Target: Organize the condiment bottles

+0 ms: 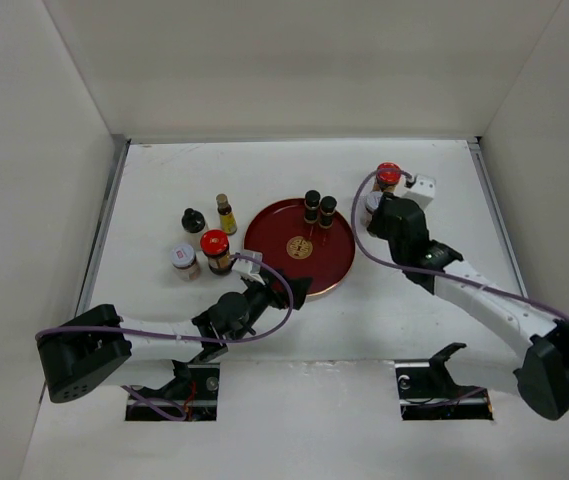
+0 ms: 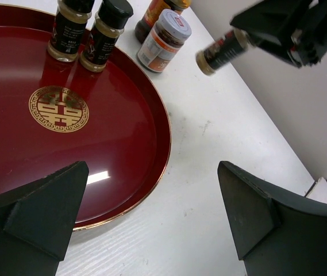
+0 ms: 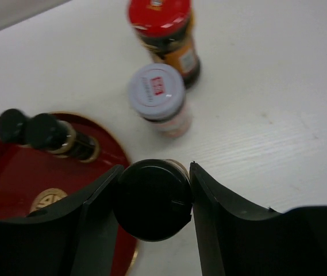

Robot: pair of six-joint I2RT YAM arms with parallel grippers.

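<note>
The dark bottle will go down on the red tray [image 1: 340,236] [image 3: 109,176] beside the two black-capped bottles, and I should set it there with my right gripper.
My right gripper [image 3: 156,167] is shut on the black cap of a dark bottle [image 3: 152,198]. In the left wrist view this bottle [image 2: 223,50] hangs tilted above the table, right of the round red tray [image 1: 282,265]. In the top view my right gripper [image 1: 384,215] hides it. A red-capped jar [image 1: 388,175] and a white-lidded jar [image 3: 158,100] stand just beyond it. Two dark black-capped bottles [image 1: 320,208] stand on the tray's far side. My left gripper [image 2: 152,218] is open and empty over the tray's near edge [image 1: 294,290].
Left of the tray stand a black-capped bottle [image 1: 193,220], a slim yellow bottle [image 1: 226,213], a red-capped jar [image 1: 215,248] and a white-lidded jar [image 1: 183,260]. White walls enclose the table on three sides.
</note>
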